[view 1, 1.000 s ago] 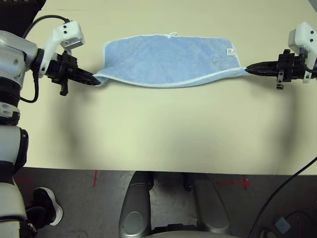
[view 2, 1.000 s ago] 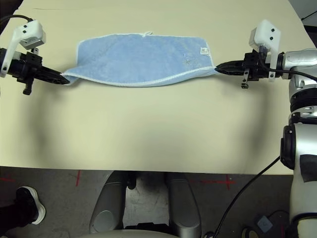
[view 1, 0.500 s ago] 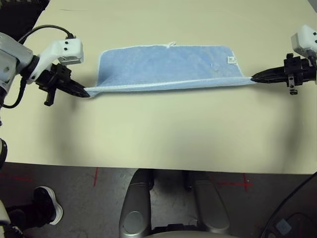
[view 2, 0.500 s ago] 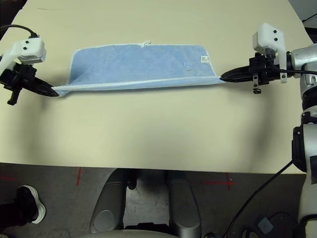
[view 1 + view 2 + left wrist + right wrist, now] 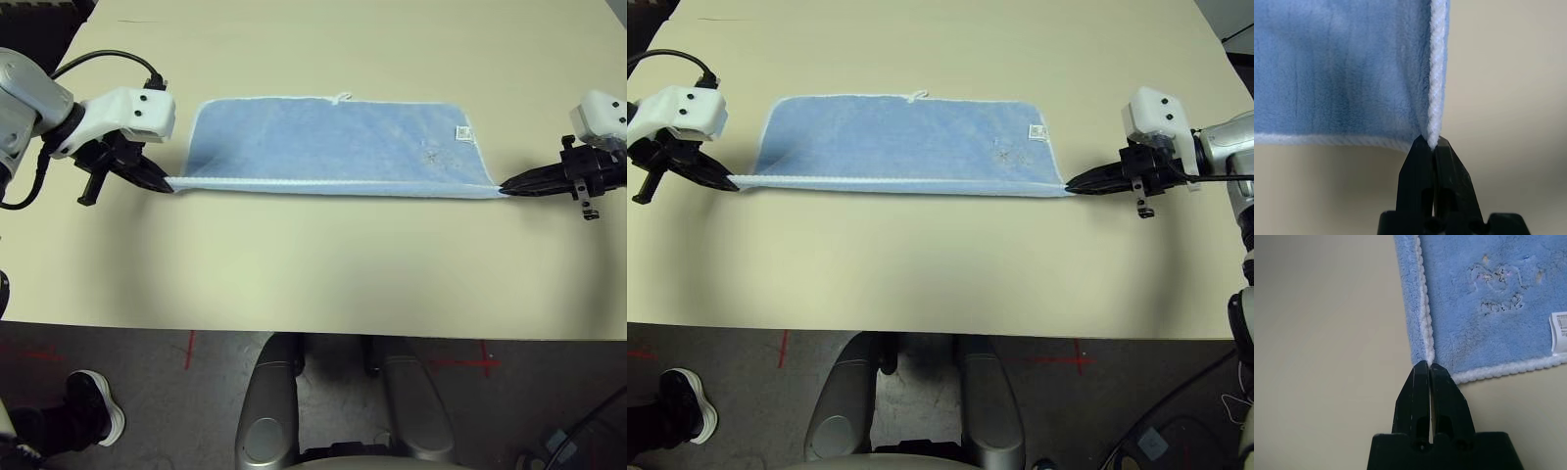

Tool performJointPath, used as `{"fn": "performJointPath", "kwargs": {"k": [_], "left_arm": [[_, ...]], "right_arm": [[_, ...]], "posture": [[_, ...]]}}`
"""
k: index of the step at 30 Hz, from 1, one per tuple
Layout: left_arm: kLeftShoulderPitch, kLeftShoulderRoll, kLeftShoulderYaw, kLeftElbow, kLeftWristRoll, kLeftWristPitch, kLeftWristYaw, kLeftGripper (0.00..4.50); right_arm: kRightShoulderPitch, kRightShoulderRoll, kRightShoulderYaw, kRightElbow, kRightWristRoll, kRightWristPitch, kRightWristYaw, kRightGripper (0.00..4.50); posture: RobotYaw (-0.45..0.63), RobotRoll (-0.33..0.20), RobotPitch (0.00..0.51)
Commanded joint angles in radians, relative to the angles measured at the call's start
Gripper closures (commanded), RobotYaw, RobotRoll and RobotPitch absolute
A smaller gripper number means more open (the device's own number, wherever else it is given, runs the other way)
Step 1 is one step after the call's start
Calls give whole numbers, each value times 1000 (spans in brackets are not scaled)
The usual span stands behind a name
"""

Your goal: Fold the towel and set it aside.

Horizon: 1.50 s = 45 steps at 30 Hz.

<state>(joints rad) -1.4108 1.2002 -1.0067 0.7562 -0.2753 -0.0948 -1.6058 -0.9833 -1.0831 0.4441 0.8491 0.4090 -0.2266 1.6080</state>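
Observation:
My left gripper will let go of the towel's near corner on the towel's far corner [image 5: 208,103] along the same short edge.
The light-blue towel [image 5: 333,145] lies as a long flat strip across the far half of the table, with a white hem, a small loop on its far edge and a white label near its right end. Its near edge runs straight and taut between my two grippers. My left gripper [image 5: 165,184] is shut on the near left corner; the left wrist view shows the hem [image 5: 1436,88] pinched at the tips of that gripper [image 5: 1428,142]. At the near right corner my right gripper [image 5: 506,189] is likewise shut, and the right wrist view has this gripper [image 5: 1428,365] closed on the towel [image 5: 1488,333] beside faint dark marks.
The beige table [image 5: 323,274] spreads wide in front of the towel, and its front edge [image 5: 313,335] crosses the lower picture. Below it are a dark floor with red tape marks [image 5: 188,350] and a shoe [image 5: 93,401] at the lower left.
Both grippers have moved nearer to me and farther apart with the towel's corners. The near edge, sagging and lifted before, is now pulled straight and low on the table.

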Motion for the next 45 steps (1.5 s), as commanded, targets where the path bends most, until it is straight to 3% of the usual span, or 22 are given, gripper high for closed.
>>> {"fn": "performJointPath", "kwargs": {"k": [1, 8, 14, 19, 26, 35, 45], "left_arm": [[-6, 60, -49, -4, -7, 24, -9, 4448], [-45, 51, -66, -32, -82, 118, -9, 4448], [-94, -19, -69, 42, -77, 147, -9, 4448], [-146, -137, -3, 211, 11, 108, -9, 4448], [-233, -302, 221, 481, 245, 1, 91, 4448], [-237, -356, 341, 557, 482, -66, 212, 4448], [-196, -388, 466, 578, 589, -82, 409, 4448]], "right_arm": [[18, -51, 22, -1, 3, 20, 6, 4500], [-88, 25, -18, 108, -101, -20, 6, 4500], [-185, 98, -71, 262, -249, -92, -10, 4500], [-229, 119, -117, 338, -343, -142, -67, 4500], [-246, 131, -175, 394, -438, -176, -148, 4500], [-273, 166, -207, 413, -542, -188, -357, 4500], [-282, 188, -207, 417, -627, -221, -509, 4500]], "posture": [[63, 0, 305], [67, 0, 295], [75, 0, 287], [73, 0, 284], [70, 0, 284], [57, 0, 288], [60, 0, 277]]}}
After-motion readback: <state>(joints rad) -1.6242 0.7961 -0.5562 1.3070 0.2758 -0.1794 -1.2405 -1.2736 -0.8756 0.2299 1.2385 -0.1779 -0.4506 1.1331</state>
